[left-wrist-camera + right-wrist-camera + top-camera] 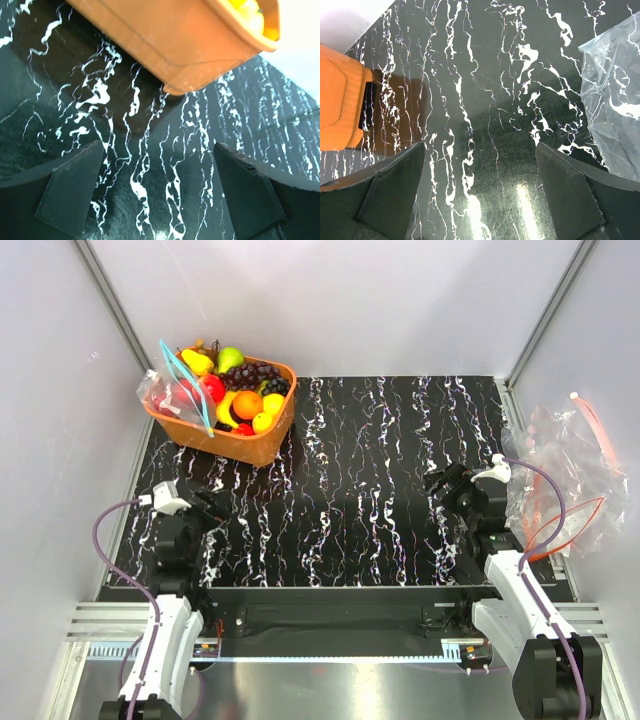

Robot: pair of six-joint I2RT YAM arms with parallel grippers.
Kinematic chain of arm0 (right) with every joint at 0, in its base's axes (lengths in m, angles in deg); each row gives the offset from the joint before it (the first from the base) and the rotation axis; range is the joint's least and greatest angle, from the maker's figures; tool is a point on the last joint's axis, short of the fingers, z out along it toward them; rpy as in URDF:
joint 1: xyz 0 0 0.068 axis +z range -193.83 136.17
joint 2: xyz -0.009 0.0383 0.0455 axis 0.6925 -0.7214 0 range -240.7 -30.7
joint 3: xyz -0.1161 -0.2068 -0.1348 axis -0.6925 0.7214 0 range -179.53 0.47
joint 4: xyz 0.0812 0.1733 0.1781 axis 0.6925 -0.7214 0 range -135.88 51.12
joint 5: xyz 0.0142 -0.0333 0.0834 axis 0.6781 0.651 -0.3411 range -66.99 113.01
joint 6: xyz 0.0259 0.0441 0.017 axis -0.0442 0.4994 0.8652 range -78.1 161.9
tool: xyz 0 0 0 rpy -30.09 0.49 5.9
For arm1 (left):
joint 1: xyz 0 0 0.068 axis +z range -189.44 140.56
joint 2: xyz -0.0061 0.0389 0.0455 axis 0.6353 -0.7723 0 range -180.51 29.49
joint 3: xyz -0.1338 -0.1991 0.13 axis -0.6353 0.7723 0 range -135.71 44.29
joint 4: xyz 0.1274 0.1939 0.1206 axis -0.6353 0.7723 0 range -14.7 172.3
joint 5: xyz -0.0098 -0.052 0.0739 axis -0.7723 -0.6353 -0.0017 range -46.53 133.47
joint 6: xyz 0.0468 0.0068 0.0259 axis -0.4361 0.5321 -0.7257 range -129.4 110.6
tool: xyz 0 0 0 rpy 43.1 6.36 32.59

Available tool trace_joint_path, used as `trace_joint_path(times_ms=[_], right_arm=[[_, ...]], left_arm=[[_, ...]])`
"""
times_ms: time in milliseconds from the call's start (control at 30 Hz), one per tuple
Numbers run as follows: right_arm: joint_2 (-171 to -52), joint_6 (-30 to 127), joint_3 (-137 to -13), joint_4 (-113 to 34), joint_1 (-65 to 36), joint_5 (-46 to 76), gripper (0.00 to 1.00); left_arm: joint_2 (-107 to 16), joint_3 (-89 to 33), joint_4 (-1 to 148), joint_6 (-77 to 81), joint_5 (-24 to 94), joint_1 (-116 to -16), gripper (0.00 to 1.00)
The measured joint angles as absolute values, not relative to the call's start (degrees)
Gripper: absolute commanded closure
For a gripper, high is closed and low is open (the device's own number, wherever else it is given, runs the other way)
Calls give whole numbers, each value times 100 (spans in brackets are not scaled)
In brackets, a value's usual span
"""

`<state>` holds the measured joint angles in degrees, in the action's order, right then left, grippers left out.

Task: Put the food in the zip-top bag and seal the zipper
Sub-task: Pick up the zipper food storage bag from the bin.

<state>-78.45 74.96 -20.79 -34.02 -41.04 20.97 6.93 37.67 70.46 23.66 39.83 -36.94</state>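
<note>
I should next move my left gripper over to the near half of the light blue zipper (201, 402) on the clear zip-top bag, and I should close it there.
The food lies in an orange basket (262, 448) at the back left: a red fruit (212, 387), an orange one (247, 403), a yellow one (272, 402) and a second red one (243, 429), partly hidden. The clear zip-top bag (163, 395) drapes over the basket's left side, its light blue zipper (188, 388) running diagonally. My left gripper (205, 505) is open and empty over the mat, in front of the basket (175, 40). My right gripper (445, 485) is open and empty at the right. Both wrist views show the left gripper (159, 195) and right gripper (480, 195) with jaws wide apart.
Dark grapes (255, 373), a green pear (231, 358) and other toy fruit share the basket. A heap of clear bags with red-orange strips (565, 465) lies at the right edge, close to my right gripper; it also shows in the right wrist view (615, 110). White walls enclose the black marbled mat (360, 470).
</note>
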Motion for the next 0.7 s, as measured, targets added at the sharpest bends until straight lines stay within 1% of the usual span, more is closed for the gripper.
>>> trace_joint_path(times_ms=[133,267,367,500,700], right_arm=[[-7847,7496,-2079,-3404,-4104,2103,0],[-7847,7496,-2077,-3400,-4104,2097,0],[-7843,7496,-2040,-3369,-4104,2084,0],[-7819,7496,-1996,-3354,-4104,2053,0],[-7727,7494,-1954,-3266,-4104,2035,0]], left_arm=[[358,3638,7153,2401,4055,-3702,1],[-24,3013,7586,2517,4407,-3827,1],[-339,2226,8045,2545,4722,-3914,1],[-936,773,8655,2525,5166,-4037,1],[-2455,-1465,9350,2377,5520,-4046,2]])
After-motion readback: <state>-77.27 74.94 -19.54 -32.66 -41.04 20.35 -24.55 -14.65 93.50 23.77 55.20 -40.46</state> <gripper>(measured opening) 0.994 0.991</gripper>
